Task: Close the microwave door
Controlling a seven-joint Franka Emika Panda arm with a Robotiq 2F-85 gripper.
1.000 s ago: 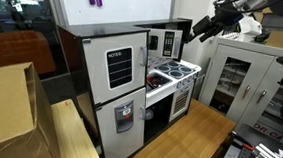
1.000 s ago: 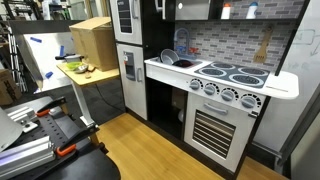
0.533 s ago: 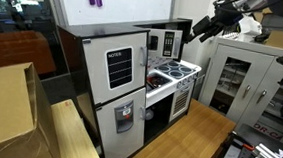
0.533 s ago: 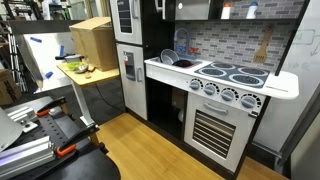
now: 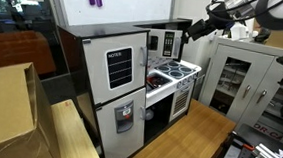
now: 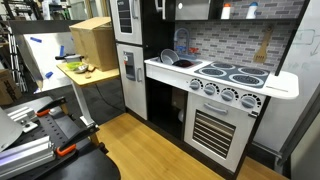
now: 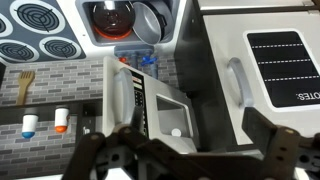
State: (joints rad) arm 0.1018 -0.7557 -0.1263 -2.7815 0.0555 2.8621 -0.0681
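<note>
Next, my gripper needs to go to the handle [image 5: 179, 39] [image 7: 124, 96] on the microwave door and close there, because the door still stands swung out.
The microwave door [image 5: 170, 42] is a small white-framed panel with a dark window, high on the toy kitchen beside the fridge, and it stands swung out at an angle. In the wrist view it [image 7: 160, 112] lies just ahead of my fingers, with a button strip along its left side. My gripper [image 5: 196, 31] hangs in the air just beside the door at its height. In the wrist view my gripper [image 7: 190, 160] is open wide and empty, with the door's edge between the spread fingers. The gripper does not show in the exterior view from the stove side.
The white fridge door [image 5: 122, 68] with a black panel and a handle [image 7: 236, 88] stands next to the microwave. Below are the sink [image 7: 125, 22] with bowls, the stove top [image 6: 232, 72] and the oven door [image 6: 217, 128]. A metal cabinet [image 5: 240, 81] stands behind.
My arm has swung leftward in the exterior view, bringing the gripper closer to the microwave door. The door itself has not visibly moved.
</note>
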